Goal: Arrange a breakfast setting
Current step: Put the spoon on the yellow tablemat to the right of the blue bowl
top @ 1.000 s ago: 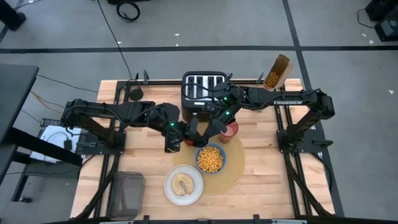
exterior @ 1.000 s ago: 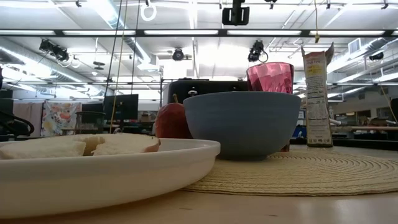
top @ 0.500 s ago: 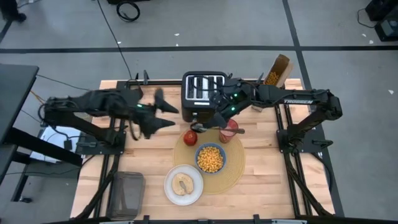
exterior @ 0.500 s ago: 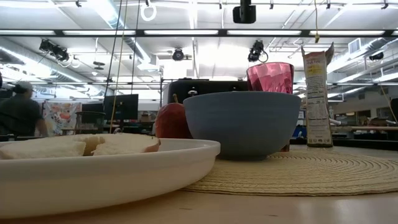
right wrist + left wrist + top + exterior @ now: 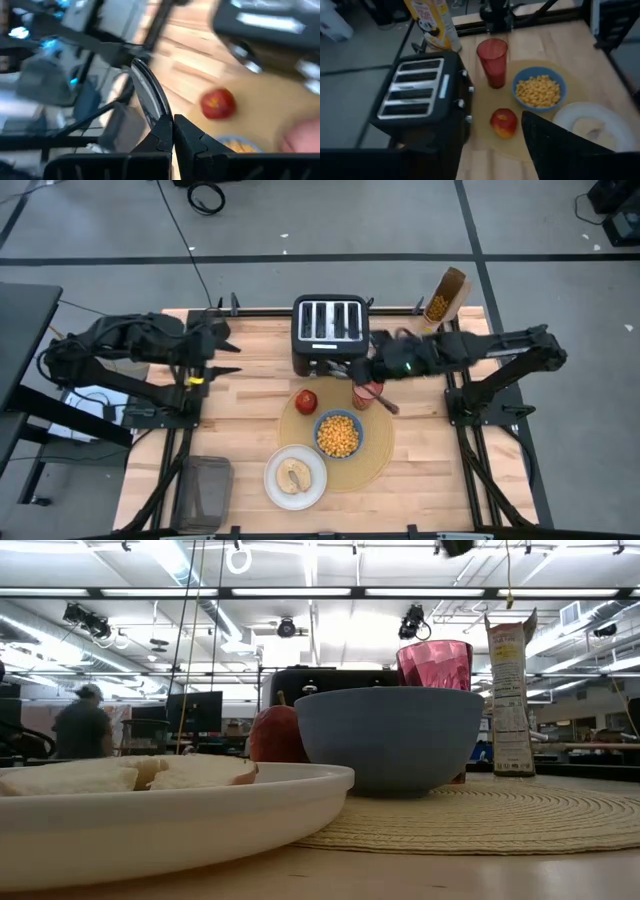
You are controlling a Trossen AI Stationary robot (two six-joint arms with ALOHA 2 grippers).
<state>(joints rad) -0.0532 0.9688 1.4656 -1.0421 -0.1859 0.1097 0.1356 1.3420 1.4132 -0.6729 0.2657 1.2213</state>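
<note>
My right gripper is holding the metal spoon. It will let go of the spoon on the placemat's bare rim [image 5: 387, 444] next to the blue bowl of yellow cereal.
On the round tan placemat [image 5: 372, 460] stand a red apple [image 5: 306, 400], a blue bowl [image 5: 338, 435] of yellow cereal and a pink cup [image 5: 366, 393]. A white plate [image 5: 295, 477] with a bagel [image 5: 293, 475] overlaps the placemat's near left rim. My right gripper [image 5: 352, 370] hangs above the placemat's far edge, shut on a metal spoon [image 5: 146, 92]. My left gripper [image 5: 226, 350] is drawn back near the table's left side, open and holding nothing. My right gripper pinches one end of the spoon [image 5: 163, 119] between its two fingertips [image 5: 186, 135]. The fingers slant downward toward the table's left. The spoon sticks out crosswise to their line and is lifted clear of the table.
A black toaster [image 5: 328, 330] stands at the far edge, just behind the placemat. A cereal box [image 5: 445, 295] is at the far right corner and a dark mesh basket [image 5: 205, 485] at the near left. A person [image 5: 84, 725] is in the room beyond.
My left gripper has pulled away from the apple toward the table's left edge, rolling as it went and rising a little; the apple stays upright on the placemat. My right gripper has drawn back toward the table's right and far side with the spoon, turning its wrist.
</note>
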